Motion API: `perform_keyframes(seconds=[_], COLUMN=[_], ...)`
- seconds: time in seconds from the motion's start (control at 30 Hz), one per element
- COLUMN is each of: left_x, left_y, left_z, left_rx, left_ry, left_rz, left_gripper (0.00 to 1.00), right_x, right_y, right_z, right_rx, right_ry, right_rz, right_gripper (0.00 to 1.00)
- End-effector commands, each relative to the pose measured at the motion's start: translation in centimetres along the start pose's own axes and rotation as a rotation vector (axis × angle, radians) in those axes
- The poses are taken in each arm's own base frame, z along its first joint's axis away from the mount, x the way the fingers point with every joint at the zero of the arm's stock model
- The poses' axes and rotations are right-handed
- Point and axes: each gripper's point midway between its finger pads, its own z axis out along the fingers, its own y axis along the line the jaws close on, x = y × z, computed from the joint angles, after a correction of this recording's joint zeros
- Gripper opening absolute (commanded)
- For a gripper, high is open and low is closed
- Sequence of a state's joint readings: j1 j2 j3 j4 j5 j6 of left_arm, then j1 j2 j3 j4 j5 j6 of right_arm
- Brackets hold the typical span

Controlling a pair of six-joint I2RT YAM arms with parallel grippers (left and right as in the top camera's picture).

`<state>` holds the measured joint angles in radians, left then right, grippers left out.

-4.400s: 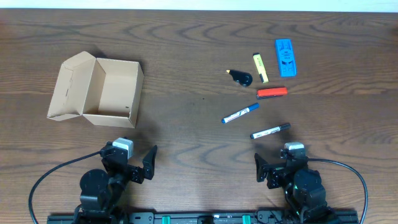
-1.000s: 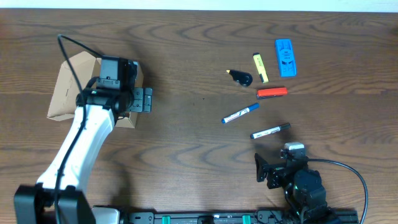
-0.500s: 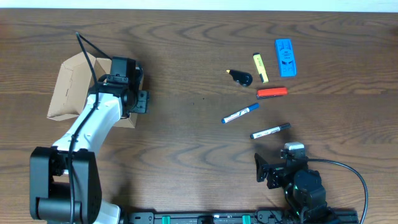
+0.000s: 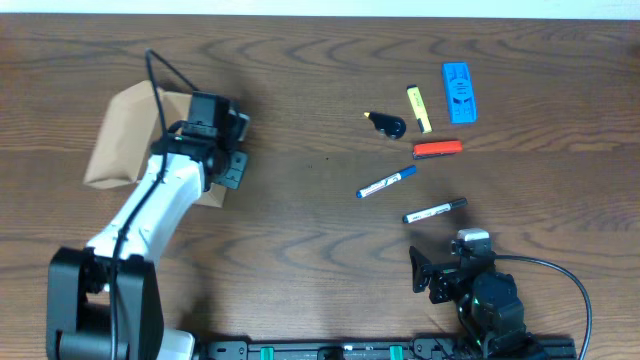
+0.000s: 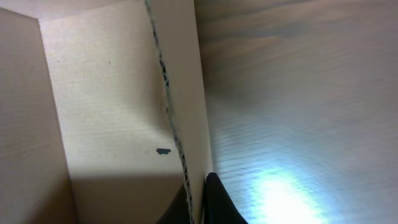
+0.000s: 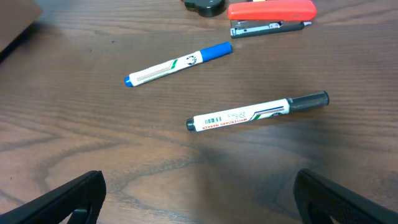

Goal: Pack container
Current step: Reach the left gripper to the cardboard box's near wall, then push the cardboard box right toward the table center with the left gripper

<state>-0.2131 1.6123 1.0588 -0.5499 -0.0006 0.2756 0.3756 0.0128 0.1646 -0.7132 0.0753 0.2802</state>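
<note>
Next, the left gripper lets go of the container on the table (image 4: 304, 152), beside the small black object and the blue-capped marker.
The container (image 4: 120, 140) is a tan cardboard box at the left of the table, with its flap lid on the far left side. My left gripper (image 4: 222, 150) is shut on its right wall. In the left wrist view the cardboard wall (image 5: 180, 106) runs between my left gripper's (image 5: 198, 204) dark fingers, one inside the box and one outside. My right gripper (image 4: 445, 270) rests open near the front edge. In the right wrist view my right gripper (image 6: 202, 205) has nothing between its wide-apart fingers.
Right of centre lie a blue-capped marker (image 4: 386, 181), a black-capped marker (image 4: 434, 210), a red stapler (image 4: 437, 148), a yellow highlighter (image 4: 418, 108), a blue flat object (image 4: 459, 92) and a small black object (image 4: 386, 124). Both markers (image 6: 177, 62) (image 6: 258, 112) lie ahead of my right gripper.
My left gripper has shut on the container's right wall. The box has shifted slightly and its lid sits at a different tilt. The right arm has not moved.
</note>
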Motion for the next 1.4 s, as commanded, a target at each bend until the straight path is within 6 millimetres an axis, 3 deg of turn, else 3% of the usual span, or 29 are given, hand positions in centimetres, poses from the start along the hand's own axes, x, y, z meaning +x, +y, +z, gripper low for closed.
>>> perform_keyframes(seconds=[0.0, 0.27, 0.43, 0.77, 1.0, 1.37], left_x=[-3.3, -3.8, -3.5, -3.1, -3.0, -2.8], left_y=[-2.5, -11.2, -13.6, -13.5, -11.6, -11.5], left_z=[-3.5, -6.5, -7.2, -5.4, -2.9, -2.5], left_rx=[0.006, 0.163, 0.259, 0.266, 0.199, 0.219], left_ry=[-0.132, -0.294, -0.369, -0.343, -0.251, -0.239], left_rz=[0.321, 0.994, 1.123, 1.231, 1.213, 1.175], left_gripper=[0.05, 0.05, 0.05, 0.06, 0.06, 0.05], right_x=[0.1, 0.1, 0.1, 0.1, 0.1, 0.1], right_y=[0.0, 0.0, 0.0, 0.0, 0.0, 0.0], right_z=[0.0, 0.0, 0.0, 0.0, 0.0, 0.0], right_rx=[0.0, 0.0, 0.0, 0.0, 0.0, 0.0], right_ry=[-0.002, -0.002, -0.002, -0.002, -0.002, -0.002], right_rz=[-0.011, -0.011, -0.011, -0.011, -0.011, -0.011], right_gripper=[0.99, 0.99, 0.99, 0.99, 0.99, 0.99])
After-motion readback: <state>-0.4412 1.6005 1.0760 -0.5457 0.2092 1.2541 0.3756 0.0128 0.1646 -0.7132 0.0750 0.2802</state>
